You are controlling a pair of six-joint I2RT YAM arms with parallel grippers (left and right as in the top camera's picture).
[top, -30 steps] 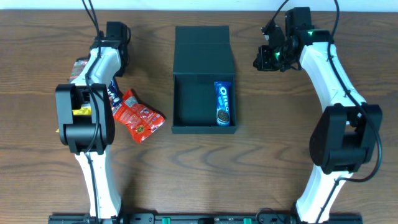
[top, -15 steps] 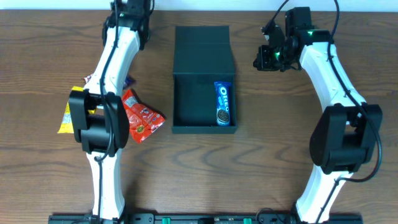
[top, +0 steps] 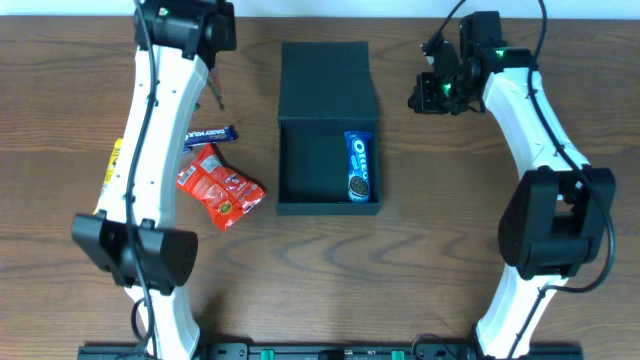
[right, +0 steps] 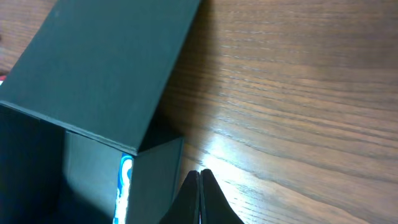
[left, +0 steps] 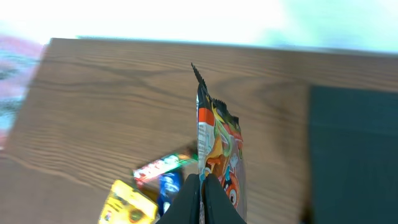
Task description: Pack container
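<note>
I need to set the colourful snack packet between the blue bar packet and the black container (top: 258, 132) with my left gripper.
The black container (top: 300, 160) stands open mid-table, its flap lid (top: 327, 75) laid back. A blue Oreo packet (top: 359, 165) lies inside along the right wall. My left gripper (left: 202, 182) is shut on a colourful orange-and-green snack packet (left: 217, 140) and holds it high above the table, left of the container (left: 354, 155). In the overhead view the packet shows only as a thin edge (top: 212, 97). My right gripper (right: 199, 175) is shut and empty, hovering just right of the container's back corner (right: 158, 168).
A red packet (top: 220, 187), a blue bar packet (top: 211, 134) and a yellow packet (top: 115, 165) lie on the table left of the container. The raised left arm covers part of them. The table's far edge is close behind.
My left arm has risen from the pile and swung toward the back with the snack packet in its jaws, uncovering the blue bar packet. The right arm has not moved.
</note>
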